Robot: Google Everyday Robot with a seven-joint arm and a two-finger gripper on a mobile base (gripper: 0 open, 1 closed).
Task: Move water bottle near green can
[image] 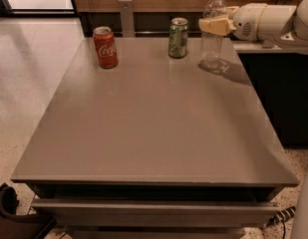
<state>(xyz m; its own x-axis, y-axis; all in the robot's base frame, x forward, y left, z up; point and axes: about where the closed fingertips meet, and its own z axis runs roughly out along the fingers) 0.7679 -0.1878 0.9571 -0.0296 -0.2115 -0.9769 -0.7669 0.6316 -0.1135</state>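
Observation:
My gripper will release the water bottle on the grey table (205,69) beside the green can, toward the dark cabinet.
The water bottle (212,34), clear ribbed plastic with a white cap, stands upright at the far right of the grey table (153,123). Its base is at or just above the tabletop. My gripper (216,26) reaches in from the right and is shut on the bottle's upper body, with a cream finger (213,25) across its front. The green can (178,38) stands upright a short gap to the left of the bottle, apart from it.
A red Coca-Cola can (105,47) stands at the far left of the table. A wooden wall and a metal post (126,17) are behind the table. A dark cabinet (283,93) is to the right. My white arm (273,21) extends over the right rear corner.

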